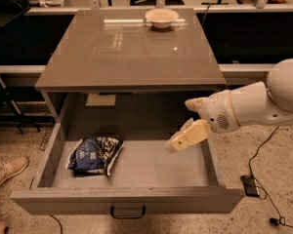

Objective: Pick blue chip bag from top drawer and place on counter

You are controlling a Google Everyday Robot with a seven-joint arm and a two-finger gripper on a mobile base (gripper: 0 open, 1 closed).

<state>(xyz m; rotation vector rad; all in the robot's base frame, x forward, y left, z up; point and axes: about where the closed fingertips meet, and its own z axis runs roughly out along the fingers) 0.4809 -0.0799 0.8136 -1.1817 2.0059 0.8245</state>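
The blue chip bag's end (112, 148) that faces the middle of the drawer is the next place my gripper should go to, and it should close there.
The blue chip bag (94, 154) lies crumpled on the floor of the open top drawer (127, 201), at its left side. My gripper (179, 126) hangs over the right part of the drawer, well to the right of the bag and apart from it. Its two cream fingers are spread, open and empty. The white arm reaches in from the right. The counter (127, 52) is the glossy grey-brown top above the drawer.
A white bowl (161, 17) stands at the back of the counter. A pale card (100, 100) lies at the back left of the drawer. A person's shoe (5, 172) is on the floor at left. A black cable and adapter (250, 185) lie at right.
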